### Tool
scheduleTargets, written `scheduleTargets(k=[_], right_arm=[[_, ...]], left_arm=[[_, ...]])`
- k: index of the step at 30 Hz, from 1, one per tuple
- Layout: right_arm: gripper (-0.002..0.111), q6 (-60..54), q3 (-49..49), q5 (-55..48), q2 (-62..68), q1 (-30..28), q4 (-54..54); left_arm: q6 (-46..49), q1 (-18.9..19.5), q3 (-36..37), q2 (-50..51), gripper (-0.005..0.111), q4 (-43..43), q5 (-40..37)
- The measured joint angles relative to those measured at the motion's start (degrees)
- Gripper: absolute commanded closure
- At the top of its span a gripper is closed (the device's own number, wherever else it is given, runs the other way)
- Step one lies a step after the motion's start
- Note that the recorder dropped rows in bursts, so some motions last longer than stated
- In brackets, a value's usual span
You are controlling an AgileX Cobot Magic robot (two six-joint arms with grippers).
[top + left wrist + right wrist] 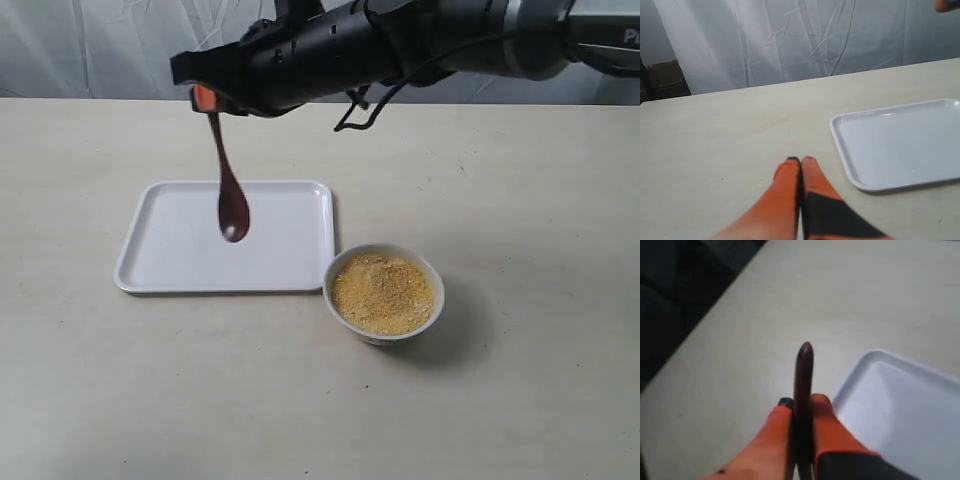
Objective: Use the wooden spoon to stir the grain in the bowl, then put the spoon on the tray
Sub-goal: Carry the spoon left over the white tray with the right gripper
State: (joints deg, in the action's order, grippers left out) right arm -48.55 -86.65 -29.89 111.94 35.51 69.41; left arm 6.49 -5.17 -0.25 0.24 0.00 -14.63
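Observation:
I should release the wooden spoon with my right gripper across the middle of the white tray [234,238], bowl near the tray's front rim.
My right gripper [206,99] reaches across to the left and is shut on the handle of the dark wooden spoon [229,192], which hangs bowl-down above the white tray [170,260]. In the right wrist view the spoon [803,371] sticks out between the orange fingers [774,436], with the tray [900,415] beside it. The white bowl [384,333] of yellow grain [384,293] stands just right of the tray's front corner. My left gripper [800,160] is shut and empty over the table beside the tray [900,145].
A beige table [520,200] carries everything. A white curtain [790,40] hangs behind its far edge. The right arm's black body [400,45] spans the top of the exterior view.

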Motion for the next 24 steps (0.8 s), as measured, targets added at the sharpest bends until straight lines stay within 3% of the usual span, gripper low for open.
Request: scheduleTargets(k=[5, 17, 24], right_arm=[[0.109, -4.4, -1.6, -4.8, 6.3, -1.1, 13.7], [0.109, 4.1, -11.8, -5.1, 21.0, -3.8, 15.8], [0.109, 7.1, -12.2, -1.5, 23.8, -3.8, 11.8]], left_arm=[[0.0, 0.0, 0.0, 0.0, 0.107, 0.0, 0.0], [0.0, 0.0, 0.0, 0.0, 0.107, 0.0, 0.0], [0.0, 0.0, 0.0, 0.0, 0.107, 0.0, 0.0]])
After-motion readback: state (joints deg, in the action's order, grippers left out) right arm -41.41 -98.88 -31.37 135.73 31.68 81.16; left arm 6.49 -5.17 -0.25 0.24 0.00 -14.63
